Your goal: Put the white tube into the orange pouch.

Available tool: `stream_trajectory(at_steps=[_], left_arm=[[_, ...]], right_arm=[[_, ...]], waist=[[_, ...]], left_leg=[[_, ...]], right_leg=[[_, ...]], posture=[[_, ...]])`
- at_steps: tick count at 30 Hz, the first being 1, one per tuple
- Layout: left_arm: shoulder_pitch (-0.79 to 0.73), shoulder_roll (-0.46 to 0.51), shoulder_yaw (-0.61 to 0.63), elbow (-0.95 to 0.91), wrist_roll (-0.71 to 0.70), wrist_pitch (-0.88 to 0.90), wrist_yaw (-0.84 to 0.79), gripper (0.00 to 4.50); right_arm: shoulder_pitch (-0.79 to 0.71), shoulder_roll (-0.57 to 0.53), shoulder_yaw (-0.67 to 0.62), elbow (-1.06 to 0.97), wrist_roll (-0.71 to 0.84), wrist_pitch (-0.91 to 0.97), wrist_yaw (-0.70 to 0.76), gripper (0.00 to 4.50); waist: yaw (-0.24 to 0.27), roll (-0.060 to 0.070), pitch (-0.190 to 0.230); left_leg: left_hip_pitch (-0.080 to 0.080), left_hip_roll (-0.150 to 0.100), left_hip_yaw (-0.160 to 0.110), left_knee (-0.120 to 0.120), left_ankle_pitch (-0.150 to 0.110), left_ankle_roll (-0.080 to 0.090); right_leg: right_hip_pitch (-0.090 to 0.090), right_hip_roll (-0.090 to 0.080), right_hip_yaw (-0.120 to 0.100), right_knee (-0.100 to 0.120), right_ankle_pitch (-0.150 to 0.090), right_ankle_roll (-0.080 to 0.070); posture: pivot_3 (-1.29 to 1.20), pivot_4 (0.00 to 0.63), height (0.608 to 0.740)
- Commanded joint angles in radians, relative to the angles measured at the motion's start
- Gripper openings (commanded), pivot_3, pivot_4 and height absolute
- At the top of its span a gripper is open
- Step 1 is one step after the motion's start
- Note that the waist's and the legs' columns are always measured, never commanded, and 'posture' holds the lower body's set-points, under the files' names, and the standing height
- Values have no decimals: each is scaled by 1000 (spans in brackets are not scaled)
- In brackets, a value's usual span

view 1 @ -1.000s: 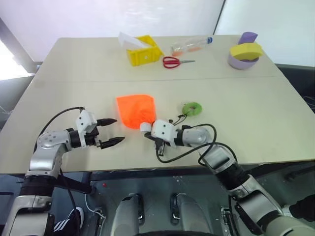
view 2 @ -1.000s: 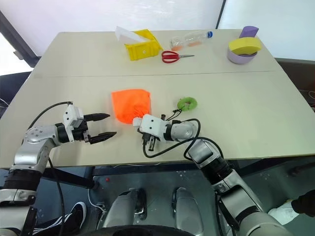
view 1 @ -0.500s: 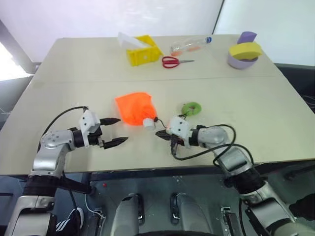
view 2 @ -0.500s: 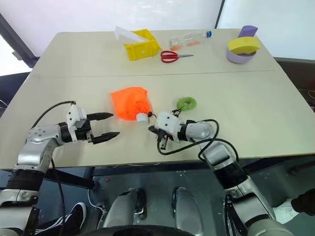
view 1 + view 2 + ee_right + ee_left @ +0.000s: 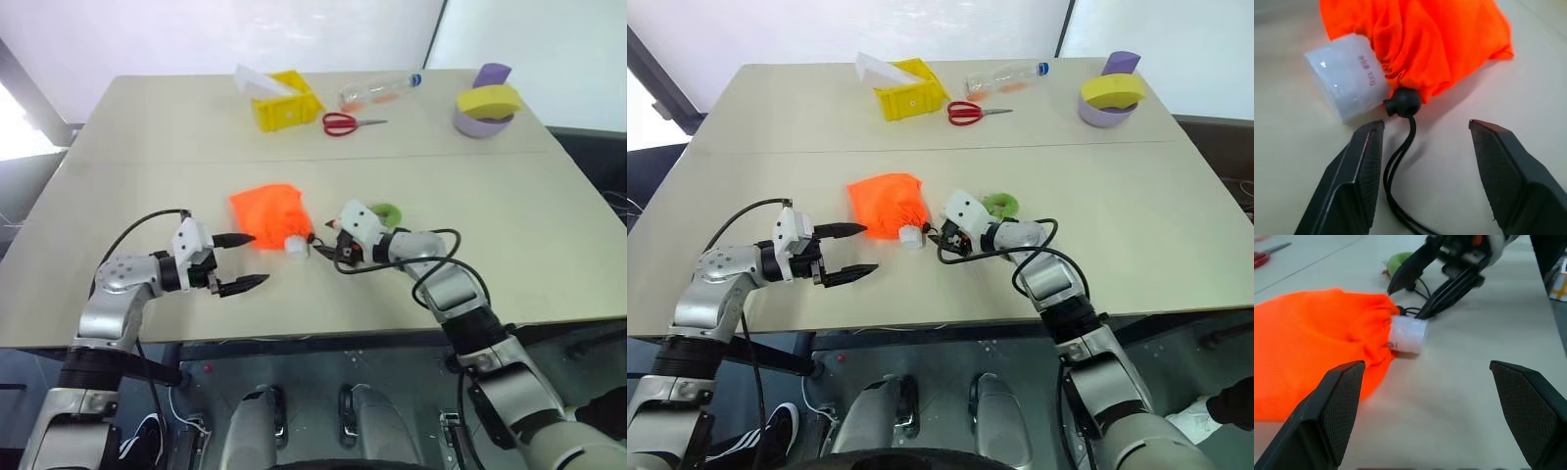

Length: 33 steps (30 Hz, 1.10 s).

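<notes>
The dark cord curls slack from the black bead, so my right gripper will pinch the cord (image 5: 1411, 129) near the bead while my left gripper grips the bead.
The orange pouch (image 5: 266, 215) lies bunched on the table, its mouth cinched around the white tube (image 5: 296, 246), whose white end sticks out (image 5: 1347, 76). A black bead (image 5: 1401, 102) sits on the dark cord at the mouth. My right gripper (image 5: 331, 247) is open just right of the mouth, and the cord (image 5: 1399, 161) runs loose between its fingers without being pinched. My left gripper (image 5: 253, 259) is open a little left of the pouch, holding nothing. The green ring (image 5: 389, 211) lies behind my right hand, partly hidden.
Along the far edge stand a yellow box (image 5: 284, 103), red scissors (image 5: 343, 123), a clear bottle (image 5: 382, 90) and a purple bowl with a yellow ring (image 5: 487, 108). The table's front edge (image 5: 294, 338) runs just below both hands.
My right gripper, shut at the pouch mouth before, has drawn off to the right and opened. The pouch bunched up meanwhile. My left gripper has edged right toward the pouch, still open.
</notes>
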Motion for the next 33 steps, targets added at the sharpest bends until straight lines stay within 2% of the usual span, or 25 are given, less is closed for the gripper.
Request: stream_trajectory(at_steps=[1,2,8,17,23,27,33], left_arm=[[-30,-8,-13,-58,-10,7,2,4374],[-36,-13,-20,-65,-9,9,2,4374],[-134,-52,-65,-49,20,-16,5,4374],[-363,-177,-146,332,191,-326,32,4374],[-463,-187,-170,532,224,-431,-44,4374],[-513,-188,-186,614,249,-470,-83,4374],[-575,-214,-235,631,348,-487,-22,4374]], right_arm=[[-9,-3,12,-9,-5,12,23,2852],[-6,-7,14,-7,-9,20,22,2852],[11,-56,-10,-79,-20,42,22,17],[-11,-88,-56,-267,22,133,25,17],[-37,-96,-88,-333,43,188,18,17],[-44,-93,-102,-338,52,196,2,17],[-60,-103,-96,-361,51,203,-2,17]], waist=[[1,0,0],[2,0,0],[3,0,0],[0,0,0],[1,0,0],[3,0,0],[3,0,0]], left_leg=[[0,0,0,0,0,0],[0,0,0,0,0,0],[0,0,0,2,0,0],[0,0,-1,7,0,0],[-1,1,-1,10,0,0],[-1,1,-1,11,0,0],[-3,1,-1,11,0,0]], right_leg=[[0,0,0,0,0,0],[0,0,0,0,0,0],[1,0,0,1,0,0],[0,1,0,8,1,4],[0,1,0,9,-1,1],[0,1,0,9,-1,0],[-1,1,0,9,-1,1]], posture=[[0,150,740],[0,150,740],[0,150,740],[0,150,740],[0,150,740],[0,150,740],[0,150,740]])
